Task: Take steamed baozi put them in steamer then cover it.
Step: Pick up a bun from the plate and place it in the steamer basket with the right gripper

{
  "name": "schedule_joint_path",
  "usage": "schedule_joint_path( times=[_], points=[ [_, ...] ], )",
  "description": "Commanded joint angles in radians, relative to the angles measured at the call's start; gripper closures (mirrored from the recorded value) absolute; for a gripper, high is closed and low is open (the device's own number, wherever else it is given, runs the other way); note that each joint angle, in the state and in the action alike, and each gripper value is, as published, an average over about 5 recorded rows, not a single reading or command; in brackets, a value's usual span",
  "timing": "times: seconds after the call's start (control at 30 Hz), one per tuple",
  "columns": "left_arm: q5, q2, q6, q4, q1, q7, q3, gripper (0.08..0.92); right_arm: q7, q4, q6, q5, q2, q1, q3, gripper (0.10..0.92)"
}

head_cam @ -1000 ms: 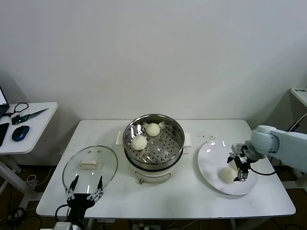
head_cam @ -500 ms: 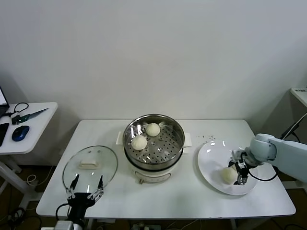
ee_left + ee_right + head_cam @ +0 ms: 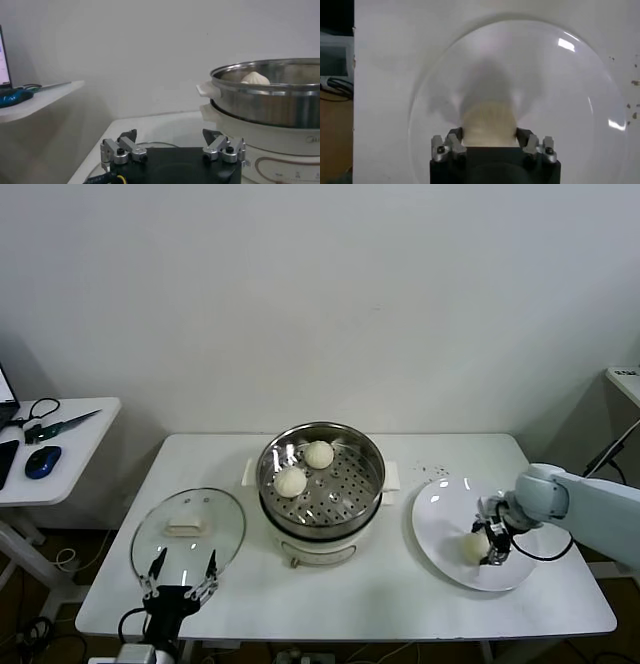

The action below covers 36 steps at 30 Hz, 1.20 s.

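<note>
Next, I set the baozi down with my right gripper on the near part of the steamer's perforated tray (image 3: 320, 509).
The steamer (image 3: 320, 484) stands mid-table with two baozi (image 3: 318, 454) (image 3: 290, 481) on its perforated tray. Two baozi (image 3: 473, 548) lie on the white plate (image 3: 445, 519) at the right, one hidden by my right gripper. My right gripper (image 3: 490, 542) is down on the plate, its jaws closed against both sides of the other baozi (image 3: 487, 122), as the right wrist view (image 3: 488, 136) shows. The fourth baozi is not visible. The glass cover (image 3: 188, 529) lies flat at the left. My left gripper (image 3: 180, 569) hovers open and empty at the cover's near edge and also shows in the left wrist view (image 3: 170, 137), where the steamer (image 3: 270, 100) is ahead.
A side table (image 3: 70, 454) at the far left holds a blue mouse (image 3: 42, 461) and scissors (image 3: 55, 424). Small crumbs (image 3: 435, 472) lie behind the plate. The wall is close behind the table.
My right gripper has dropped lower on the plate and come round the baozi, which has stayed in place. The left arm, cover and steamer have not moved.
</note>
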Motion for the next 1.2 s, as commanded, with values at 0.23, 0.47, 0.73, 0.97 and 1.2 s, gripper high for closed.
schedule_joint_path(
  times=[0.23,0.47,0.73,0.97,1.2],
  points=[
    [0.006,0.000,-0.001,-0.004,0.001,0.001,0.001,0.177,-0.086,0.006,0.185,0.085,0.059,0.392,-0.166,0.390],
    [0.014,0.002,-0.001,-0.007,0.002,0.002,0.004,0.177,-0.174,-0.084,0.630,0.136,0.342,0.827,-0.347,0.389],
    [0.010,0.000,-0.004,-0.007,0.001,0.001,0.001,0.177,-0.098,0.056,0.843,-0.033,0.590,0.849,-0.269,0.383],
    [-0.004,0.001,-0.009,-0.016,0.011,-0.001,-0.013,0.177,-0.040,0.083,0.845,-0.193,0.710,0.659,-0.226,0.381],
    [-0.020,0.005,-0.012,-0.018,0.018,-0.002,-0.032,0.177,-0.030,0.042,0.831,-0.266,0.769,0.515,-0.225,0.380]
  ],
)
